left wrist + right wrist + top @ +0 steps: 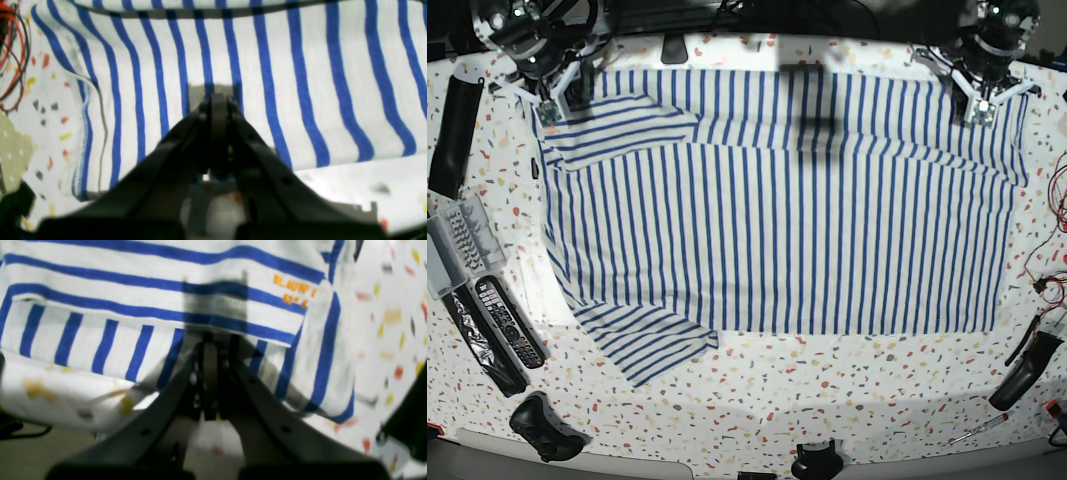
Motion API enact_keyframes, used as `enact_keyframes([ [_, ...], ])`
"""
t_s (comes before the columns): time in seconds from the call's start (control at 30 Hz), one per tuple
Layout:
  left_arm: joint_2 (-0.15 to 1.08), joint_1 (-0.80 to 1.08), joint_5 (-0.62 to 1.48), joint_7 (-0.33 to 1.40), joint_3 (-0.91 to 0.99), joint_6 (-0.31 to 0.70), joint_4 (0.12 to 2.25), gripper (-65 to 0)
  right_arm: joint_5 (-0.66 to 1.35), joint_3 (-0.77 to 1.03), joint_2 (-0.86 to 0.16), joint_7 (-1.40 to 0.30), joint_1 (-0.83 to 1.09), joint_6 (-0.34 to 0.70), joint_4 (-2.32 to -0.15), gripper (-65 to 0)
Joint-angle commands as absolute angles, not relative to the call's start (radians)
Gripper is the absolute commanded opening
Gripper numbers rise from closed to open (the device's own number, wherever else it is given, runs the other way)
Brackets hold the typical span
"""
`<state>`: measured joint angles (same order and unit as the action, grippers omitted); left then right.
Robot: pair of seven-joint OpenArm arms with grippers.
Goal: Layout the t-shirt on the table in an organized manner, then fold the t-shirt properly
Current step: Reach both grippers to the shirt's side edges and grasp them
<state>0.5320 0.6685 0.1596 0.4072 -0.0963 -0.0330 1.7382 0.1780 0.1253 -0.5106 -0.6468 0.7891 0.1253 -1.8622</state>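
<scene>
Next, my left gripper pulls the cloth at the t-shirt's corner back, then lifts off it and opens on the way to the shirt's side edge [961, 79] [218, 176].
The t-shirt [777, 200] lies spread flat on the table [827, 400], white with blue stripes. One sleeve [647, 345] sticks out at the near left and the other [617, 125] is folded over the body at the far left. My left gripper [979, 108] is shut at the far right corner, its tips [218, 98] gripping the cloth [300, 83] near the far edge. My right gripper [549, 108] is shut at the far left, its tips [210, 338] at the folded sleeve's hem [100, 306]. Cloth is pinched between both pairs of jaws. Small orange lettering [295, 290] shows on the shirt.
Remote controls [507, 320], a grey box [457, 245] and a black tube [452, 125] lie along the left edge. Black devices [547, 425] [817, 462] sit at the front, another [1025, 372] at the right. Red wires [1052, 280] and a screwdriver [977, 428] lie nearby.
</scene>
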Motion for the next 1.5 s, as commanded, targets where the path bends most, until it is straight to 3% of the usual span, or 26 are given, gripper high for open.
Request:
enact_keyframes([
  [0.0,0.535,0.712,0.183,0.54,-0.104,-0.003,1.727,-65.0,0.16,0.142,-0.521,-0.709,0.823,0.125,-1.859,-65.0],
  [0.37,0.535,0.796,0.094,0.561,-0.104,-0.004,1.809,-65.0,0.16,0.191,-0.521,-0.723,0.894,0.124,-1.872,-65.0],
  [0.7,0.535,0.778,0.008,0.508,-0.002,-0.006,1.947,-65.0,0.121,0.191,-0.524,-0.68,0.885,0.089,-2.043,-65.0],
  [1.07,0.535,0.606,0.097,0.452,0.184,-0.006,1.987,-65.0,0.108,0.191,-0.532,-0.656,0.64,0.037,-2.062,-65.0],
  [1.23,0.535,0.477,0.176,0.402,0.19,0.019,1.932,-52.1,0.114,0.191,-0.532,-0.64,0.513,0.038,-2.056,-45.0],
  [1.37,0.535,0.328,0.263,0.387,0.19,0.126,1.763,-45.5,0.164,0.191,-0.532,-0.66,0.418,0.054,-2.025,-42.5],
  [1.47,0.535,0.195,0.322,0.387,0.19,0.174,1.624,-45.4,0.213,0.191,-0.532,-0.664,0.348,0.083,-1.973,-42.5],
])
